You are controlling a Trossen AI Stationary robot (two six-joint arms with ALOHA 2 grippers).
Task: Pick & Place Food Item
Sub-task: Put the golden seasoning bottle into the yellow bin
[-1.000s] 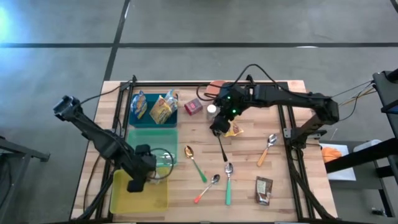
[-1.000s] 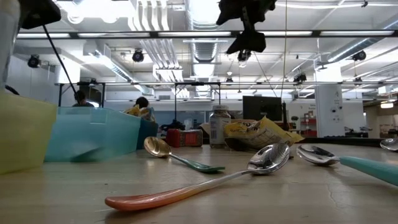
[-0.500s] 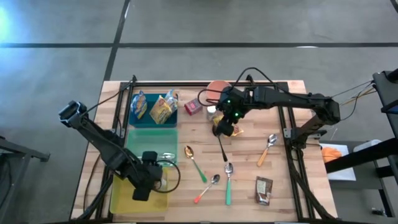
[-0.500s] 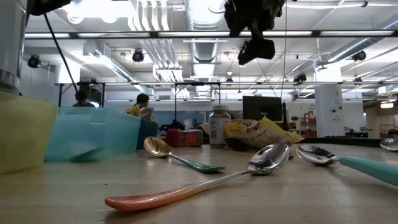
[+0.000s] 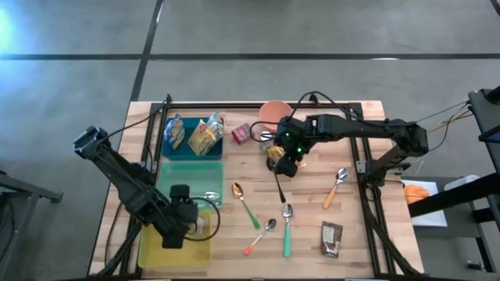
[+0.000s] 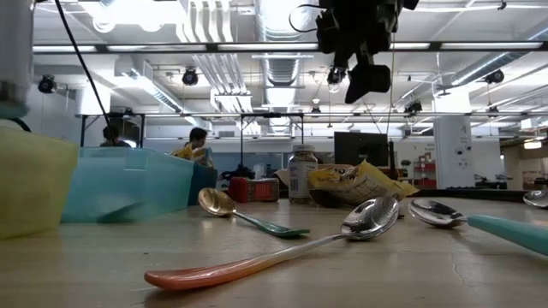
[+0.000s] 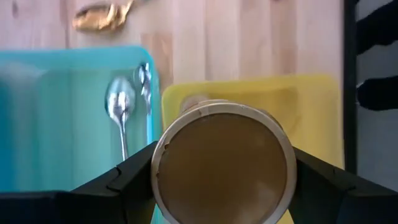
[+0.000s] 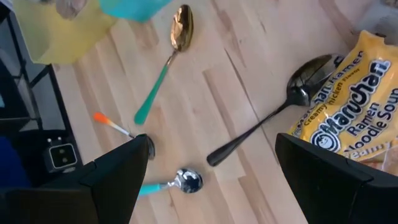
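My left gripper has the next step. It will set the round container, which is over the yellow bin now, down in the yellow bin (image 5: 187, 226) beside the small jar, near the teal bin.
My left gripper (image 7: 224, 180) hangs over the yellow bin (image 5: 156, 250) at the table's near left and is shut on a round container (image 7: 224, 149). The container's brown round end faces the wrist camera. In the low view it shows as a grey cylinder (image 6: 13, 51) above the bin's wall (image 6: 26, 180). My right gripper (image 5: 285, 161) stands open above the yellow ramen packet (image 8: 348, 118), which lies flat on the table's middle (image 6: 360, 184). The gripper partly hides the packet in the high view. My left gripper pinches the round container by its side wall (image 7: 157, 180), one finger (image 7: 118, 186) on each of two opposite sides. The fingers come steeply from above. The container hangs clear above the yellow bin, its round end toward the wrist.
A teal bin (image 5: 191, 172) holding spoons adjoins the yellow one, and a blue bin (image 5: 191, 136) with packets stands behind it. Loose spoons (image 5: 244, 201) (image 5: 287, 230) (image 5: 336, 186), a black spoon (image 8: 273, 109), a brown packet (image 5: 331, 238), a red box (image 5: 243, 134) and an orange bowl (image 5: 273, 111) lie around.
My left gripper has carried the container from the edge of the teal bin toward the table's near edge, over the yellow bin, and risen a little. My right gripper has come down toward the ramen packet, staying open.
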